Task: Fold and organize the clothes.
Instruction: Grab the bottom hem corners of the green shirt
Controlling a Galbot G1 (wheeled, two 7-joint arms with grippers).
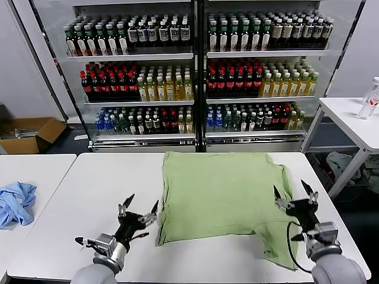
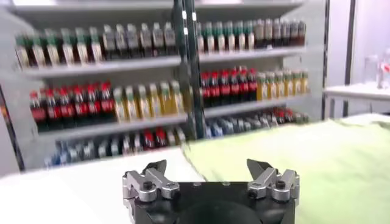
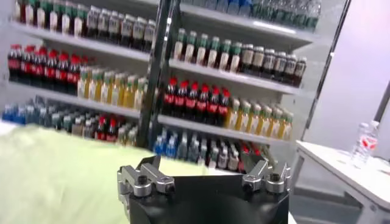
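Note:
The robot's right gripper will next go to the light green shirt's sleeve corner that reaches toward the table's near edge and close on its loose end (image 1: pixel 285 253).
The light green shirt (image 1: pixel 226 201) lies partly folded on the white table (image 1: pixel 89 195), plain side up; its collar, buttons and graphic are hidden. One sleeve corner hangs toward the front right edge (image 1: pixel 283 251). My left gripper (image 1: pixel 140 212) is open and empty just left of the shirt's front left corner. My right gripper (image 1: pixel 294 195) is open and empty over the shirt's right edge. The shirt also shows in the left wrist view (image 2: pixel 317 164) beyond the left gripper (image 2: pixel 207 167), and in the right wrist view (image 3: pixel 55 176) beyond the right gripper (image 3: pixel 207 165).
A crumpled light blue garment (image 1: pixel 16 202) lies on a separate table at the left. Shelves of bottles (image 1: pixel 195 71) stand behind the table. A second white table (image 1: pixel 355 121) with a bottle (image 1: pixel 370 97) stands at the right. A cardboard box (image 1: pixel 29 135) sits on the floor.

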